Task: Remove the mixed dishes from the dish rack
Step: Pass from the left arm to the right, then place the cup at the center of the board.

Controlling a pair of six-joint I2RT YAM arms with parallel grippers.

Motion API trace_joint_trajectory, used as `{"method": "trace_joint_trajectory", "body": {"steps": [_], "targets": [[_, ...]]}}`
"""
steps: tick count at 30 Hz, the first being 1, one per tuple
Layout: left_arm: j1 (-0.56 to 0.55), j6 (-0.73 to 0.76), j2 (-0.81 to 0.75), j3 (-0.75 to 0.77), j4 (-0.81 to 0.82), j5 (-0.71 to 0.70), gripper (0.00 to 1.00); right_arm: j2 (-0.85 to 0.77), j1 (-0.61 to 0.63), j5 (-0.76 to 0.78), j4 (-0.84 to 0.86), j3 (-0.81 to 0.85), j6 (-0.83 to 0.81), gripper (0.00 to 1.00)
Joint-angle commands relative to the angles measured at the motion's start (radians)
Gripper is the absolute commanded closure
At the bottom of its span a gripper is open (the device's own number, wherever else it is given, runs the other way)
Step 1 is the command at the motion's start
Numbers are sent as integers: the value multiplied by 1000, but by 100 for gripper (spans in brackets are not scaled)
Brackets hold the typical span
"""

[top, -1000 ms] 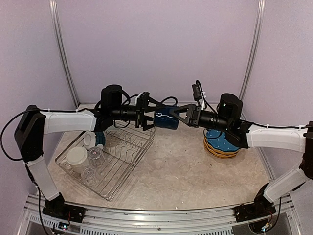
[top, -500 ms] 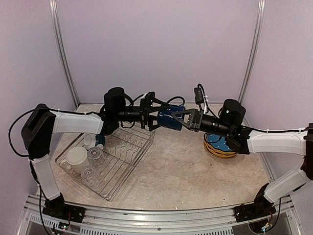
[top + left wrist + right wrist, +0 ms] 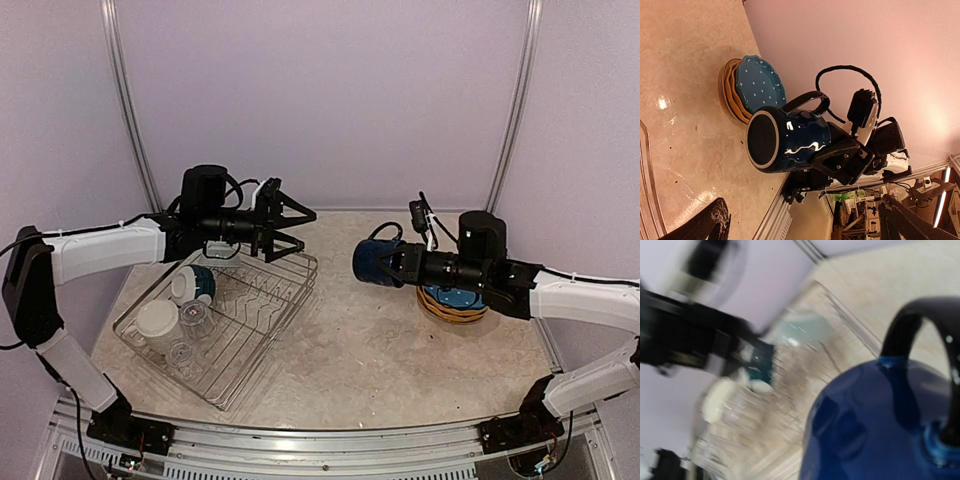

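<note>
Next, I set the navy mug with my right gripper on the marble table (image 3: 468, 368) just in front of the plate stack.
My right gripper (image 3: 388, 265) is shut on the navy mug (image 3: 372, 262) and holds it in the air, left of the stack of yellow and blue dotted plates (image 3: 452, 298). The mug also shows in the left wrist view (image 3: 785, 140), on its side with its base toward the camera, and fills the lower right of the blurred right wrist view (image 3: 880, 430). My left gripper (image 3: 292, 232) is open and empty above the far corner of the dish rack (image 3: 262, 335). The rack holds a cream mug (image 3: 157, 320), two clear glasses (image 3: 193, 315) and small teal and white bowls (image 3: 196, 283).
The plate stack (image 3: 755, 87) sits on the marble table at the right. Metal rails run up the back wall at both sides. The arm bases stand at the near table edge.
The left gripper has let go of the navy mug and drawn back left over the rack. The right gripper has carried the mug right, toward the plate stack.
</note>
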Motion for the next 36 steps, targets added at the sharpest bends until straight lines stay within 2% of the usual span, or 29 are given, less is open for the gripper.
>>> {"method": "trace_joint_trajectory", "body": {"steps": [1,4,7,13,16,20,25,29,36], "targets": [[1,186,-79,61,-236,-83,1,-46,-1,74,-197,28,-77,100],[1,208,-105,114,-288,-87,1,-30,0,93,-406,78,-92,100],[-3,161,-126,183,-305,-106,1,-11,9,94,-619,121,-105,100],[-16,87,-109,433,-453,-219,1,-8,60,220,-1014,206,-110,100],[-19,26,-92,519,-449,-249,1,2,61,269,-1161,206,-103,100],[-21,-44,-78,611,-444,-284,1,-29,61,358,-1227,153,-67,100],[-26,-88,-44,750,-504,-272,1,-28,61,393,-1237,87,-31,100],[-41,-119,-47,771,-494,-266,1,-27,60,432,-1228,52,-5,100],[-41,-53,-79,812,-556,-303,1,-8,60,495,-1237,42,16,95]]}}
